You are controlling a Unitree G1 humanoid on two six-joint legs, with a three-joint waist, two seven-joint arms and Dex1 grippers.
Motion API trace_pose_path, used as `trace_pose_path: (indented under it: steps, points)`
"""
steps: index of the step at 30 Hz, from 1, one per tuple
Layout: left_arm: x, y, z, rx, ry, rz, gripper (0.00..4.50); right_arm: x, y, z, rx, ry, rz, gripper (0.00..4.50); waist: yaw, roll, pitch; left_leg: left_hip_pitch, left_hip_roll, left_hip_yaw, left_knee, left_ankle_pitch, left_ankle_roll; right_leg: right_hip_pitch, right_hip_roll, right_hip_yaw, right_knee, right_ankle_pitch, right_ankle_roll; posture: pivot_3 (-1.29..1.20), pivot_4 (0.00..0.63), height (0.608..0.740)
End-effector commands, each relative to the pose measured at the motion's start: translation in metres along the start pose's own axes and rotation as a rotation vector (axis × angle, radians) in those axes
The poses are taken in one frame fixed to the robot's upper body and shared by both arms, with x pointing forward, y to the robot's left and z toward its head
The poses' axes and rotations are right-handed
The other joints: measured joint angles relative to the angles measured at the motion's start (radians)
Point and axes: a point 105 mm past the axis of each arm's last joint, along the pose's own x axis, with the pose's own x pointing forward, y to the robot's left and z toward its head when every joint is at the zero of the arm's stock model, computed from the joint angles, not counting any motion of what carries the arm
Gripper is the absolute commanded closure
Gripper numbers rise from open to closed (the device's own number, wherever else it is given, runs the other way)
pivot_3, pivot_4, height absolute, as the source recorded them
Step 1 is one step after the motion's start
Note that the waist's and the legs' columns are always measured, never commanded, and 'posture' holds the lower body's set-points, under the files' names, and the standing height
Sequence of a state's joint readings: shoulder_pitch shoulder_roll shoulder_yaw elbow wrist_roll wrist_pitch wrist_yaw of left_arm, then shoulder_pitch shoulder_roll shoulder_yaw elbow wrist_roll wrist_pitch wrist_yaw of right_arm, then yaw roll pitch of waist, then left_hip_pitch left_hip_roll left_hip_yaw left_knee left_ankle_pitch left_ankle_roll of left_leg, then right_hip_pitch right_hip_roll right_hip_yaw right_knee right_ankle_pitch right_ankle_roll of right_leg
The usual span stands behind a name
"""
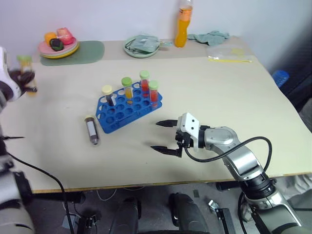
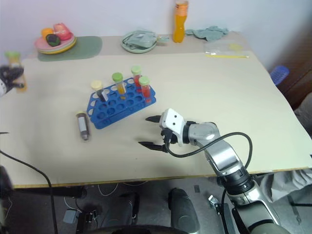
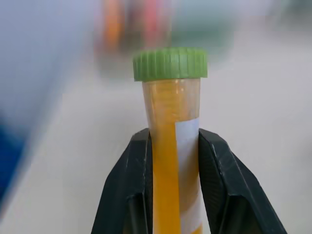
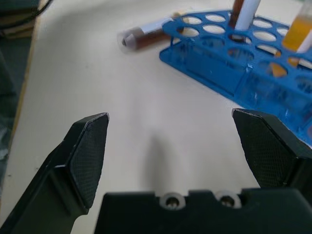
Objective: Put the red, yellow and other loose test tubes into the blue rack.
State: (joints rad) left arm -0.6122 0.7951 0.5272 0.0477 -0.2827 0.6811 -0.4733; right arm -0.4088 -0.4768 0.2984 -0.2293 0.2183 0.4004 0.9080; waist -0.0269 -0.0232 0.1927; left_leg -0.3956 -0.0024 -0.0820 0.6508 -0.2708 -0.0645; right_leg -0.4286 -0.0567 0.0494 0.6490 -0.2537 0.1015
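Next, my left gripper releases its yellow tube in the rack's near row (image 1: pixel 137 107), near the nearer red tube.
The blue rack (image 1: pixel 117 116) stands on the table's middle with several capped tubes upright in it, red, yellow and dark. A dark loose test tube (image 1: pixel 91 130) with a cream cap lies flat on the table just left of the rack, also seen as the dark tube (image 4: pixel 146 36) beside the rack (image 4: pixel 219 68). My left gripper (image 1: pixel 22 78) is raised at the far left, shut on a yellow tube (image 3: pixel 168 112) with a green cap (image 3: pixel 170 63). My right gripper (image 1: pixel 157 135) hovers open and empty just right of the rack's near end, pointing at it.
Along the far edge are a plate of fruit (image 1: pixel 58 48) on a green mat (image 1: pixel 90 52), a green dish (image 1: pixel 141 47) with cloth, a tall orange bottle (image 1: pixel 183 27), a crumpled cloth (image 1: pixel 210 36) and a clear bag (image 1: pixel 229 54). A blue object (image 1: pixel 280 77) sits off the table's right side.
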Motion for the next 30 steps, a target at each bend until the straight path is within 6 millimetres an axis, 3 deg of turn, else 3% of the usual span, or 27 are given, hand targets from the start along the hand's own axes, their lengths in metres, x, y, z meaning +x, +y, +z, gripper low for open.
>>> trace_pose_path:
  steps: [1, 3, 6, 9, 12, 18, 24, 30]
  points:
    - [-0.054, -0.089, 0.062, -0.014, -0.409, -0.25, 3.77, 0.002, -0.007, 0.006, 0.007, -0.04, -0.045, 0.0, 0.013, 0.0, 0.0, 0.0, -0.001, 0.001, 0.0, 0.0, 0.0, 0.0, 0.0, 0.0, -0.001, 0.0, 0.001, 0.0, 0.15, 0.74]
    - [-0.067, -0.139, 0.054, -0.064, -0.435, -0.342, 3.77, 0.005, -0.011, 0.004, 0.016, -0.042, -0.063, 0.0, 0.022, -0.002, -0.001, 0.0, -0.002, 0.002, 0.002, -0.001, 0.001, 0.002, 0.0, 0.0, -0.001, 0.001, 0.002, 0.0, 0.15, 0.74]
    - [-0.07, -0.192, 0.029, -0.094, -0.404, -0.403, 3.77, 0.008, -0.019, 0.003, 0.015, -0.045, -0.087, 0.0, 0.021, -0.001, -0.001, 0.004, -0.007, 0.003, 0.003, -0.001, 0.001, 0.006, 0.001, -0.001, 0.0, 0.001, 0.003, 0.0, 0.15, 0.74]
    - [-0.066, -0.222, 0.007, -0.053, -0.401, -0.401, 3.77, 0.009, -0.025, 0.002, 0.011, -0.043, -0.101, 0.0, 0.01, -0.001, -0.001, 0.009, -0.007, 0.004, 0.003, -0.001, 0.001, 0.011, 0.004, 0.001, 0.0, 0.001, 0.002, 0.0, 0.15, 0.74]
    - [-0.054, -0.234, -0.014, 0.007, -0.408, -0.343, 3.77, 0.006, -0.029, 0.0, 0.006, -0.036, -0.121, 0.0, 0.007, -0.001, -0.001, 0.009, -0.003, 0.004, 0.002, -0.001, 0.002, 0.01, 0.008, 0.002, 0.0, 0.001, 0.001, 0.0, 0.15, 0.74]
    - [-0.023, -0.246, -0.044, -0.056, -0.39, -0.245, 3.77, -0.004, -0.029, -0.006, 0.014, -0.016, -0.168, 0.0, 0.016, 0.0, -0.002, 0.008, -0.002, 0.004, 0.002, -0.001, 0.002, 0.009, 0.009, 0.001, -0.001, 0.001, 0.001, 0.0, 0.15, 0.74]
    - [-0.009, -0.264, -0.056, -0.098, -0.377, -0.287, 3.77, -0.009, -0.028, -0.008, 0.031, -0.015, -0.204, 0.0, 0.015, 0.0, -0.002, 0.007, -0.002, 0.004, 0.002, -0.001, 0.002, 0.009, 0.009, 0.001, -0.001, 0.001, 0.001, 0.0, 0.15, 0.74]
    - [-0.002, -0.269, -0.068, -0.097, -0.352, -0.298, 3.77, -0.01, -0.024, -0.007, 0.04, -0.016, -0.216, 0.0, 0.013, 0.0, -0.002, 0.007, -0.002, 0.003, 0.002, -0.001, 0.002, 0.009, 0.009, 0.001, -0.001, 0.001, 0.001, 0.0, 0.15, 0.74]
